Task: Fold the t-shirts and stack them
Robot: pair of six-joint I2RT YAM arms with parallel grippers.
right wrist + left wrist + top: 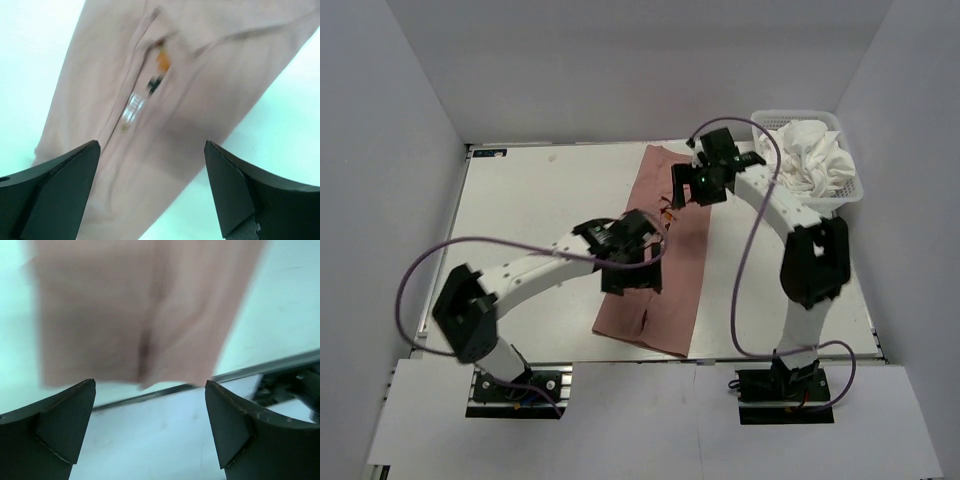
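Note:
The robot's left gripper should next move down to the dusty pink t-shirt's near corner [599,328] [52,379], on the left gripper's side of the t-shirt, and close there.
A dusty pink t-shirt [672,275] lies on the table, folded into a long narrow strip running from the back to the near edge. It fills the upper left wrist view [135,315] and the right wrist view [165,125], where a bit of its graphic [159,75] peeks from a fold. My left gripper [632,262] hovers open and empty over the strip's near half. My right gripper [695,185] hovers open and empty over its far half. White t-shirts [812,158] are bunched in the basket.
A white mesh basket [840,198] stands at the back right of the table. Grey walls close in the table [535,215] on three sides. The table's near edge [260,369] and the right arm's base show in the left wrist view.

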